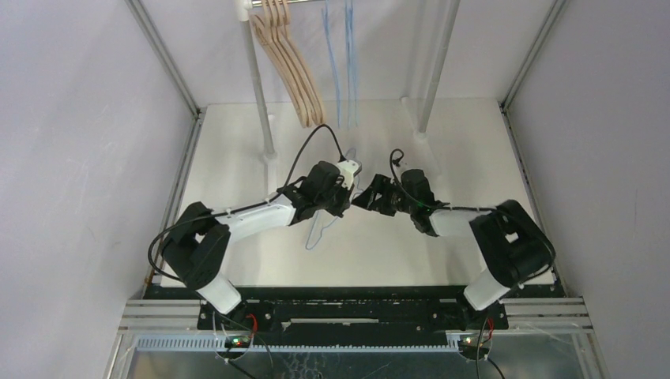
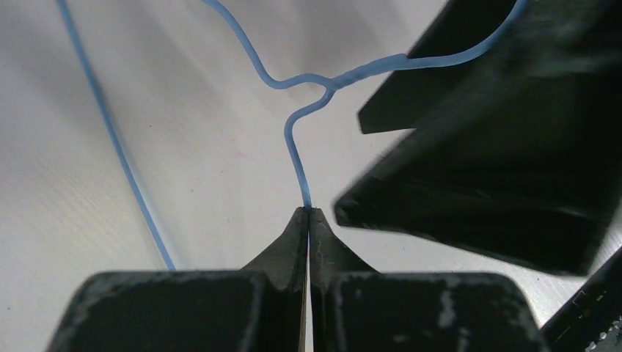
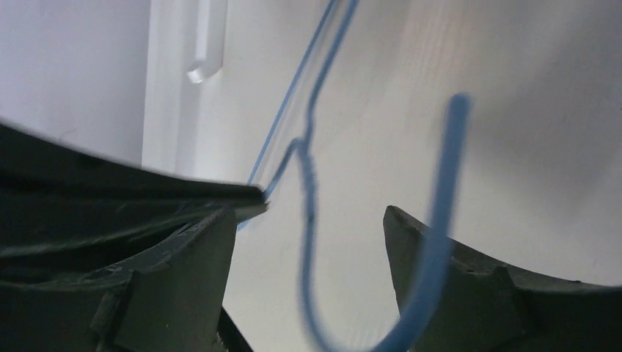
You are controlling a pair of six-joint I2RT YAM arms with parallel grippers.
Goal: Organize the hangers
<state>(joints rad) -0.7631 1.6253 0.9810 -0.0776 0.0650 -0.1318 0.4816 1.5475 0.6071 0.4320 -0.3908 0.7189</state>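
Observation:
I should hold the hanger's hook with my right gripper while my left gripper takes the hanger's shoulder farther down [image 1: 329,225], as my left gripper pinches that shoulder close to the hanger's neck.
A light-blue wire hanger [image 2: 293,139] is pinched by one shoulder wire in my left gripper [image 2: 307,211], which is shut on it above the middle of the table. In the top view its body [image 1: 318,230] hangs out below the left gripper [image 1: 351,170]. My right gripper [image 1: 361,197] faces the left one closely. In the right wrist view its jaws are open, with the blue hook [image 3: 438,220] curving between the fingers [image 3: 183,271]. Several tan wooden hangers [image 1: 288,67] and blue wire hangers [image 1: 341,63] hang on the rail at the back.
The silver rail [image 1: 276,3] runs across the back on a white post [image 1: 258,87] and a second post [image 1: 438,71]. Grey walls close in the left and right sides. Both arm bases sit at the near table edge.

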